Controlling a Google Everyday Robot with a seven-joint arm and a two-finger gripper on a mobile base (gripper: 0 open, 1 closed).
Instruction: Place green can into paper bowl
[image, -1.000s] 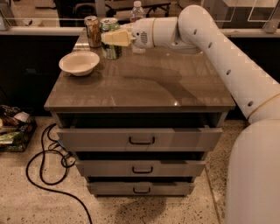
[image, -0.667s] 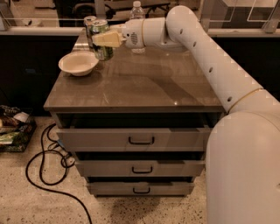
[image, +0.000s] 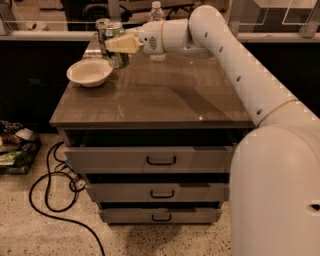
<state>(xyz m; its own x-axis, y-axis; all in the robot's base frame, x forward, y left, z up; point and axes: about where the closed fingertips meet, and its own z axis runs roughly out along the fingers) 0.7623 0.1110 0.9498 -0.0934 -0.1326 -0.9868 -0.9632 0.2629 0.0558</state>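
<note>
My gripper should set the green can upright and let go of it on the middle of the empty paper bowl's bottom (image: 93, 76). The can is now beside that bowl.
The green can (image: 119, 59) with a silver top is at the back left of the tabletop, upright, just right of the paper bowl (image: 89, 72). My gripper (image: 118, 45) reaches in from the right and is shut on the green can, its pale fingers (image: 124, 44) crossing the can's middle. The can's base is close to the tabletop; I cannot tell whether it touches. The cream-white bowl is empty and stands near the table's left edge.
A gold-brown can (image: 102, 24) stands right behind the green can. A water bottle (image: 156, 11) stands at the back, behind my wrist. The brown tabletop (image: 165, 100) tops a drawer cabinet whose top drawer (image: 160, 159) is slightly open. A cable (image: 50, 200) lies on the floor at left.
My gripper has moved slightly left with the green can, still beside the bowl. The arm now fills more of the right side.
</note>
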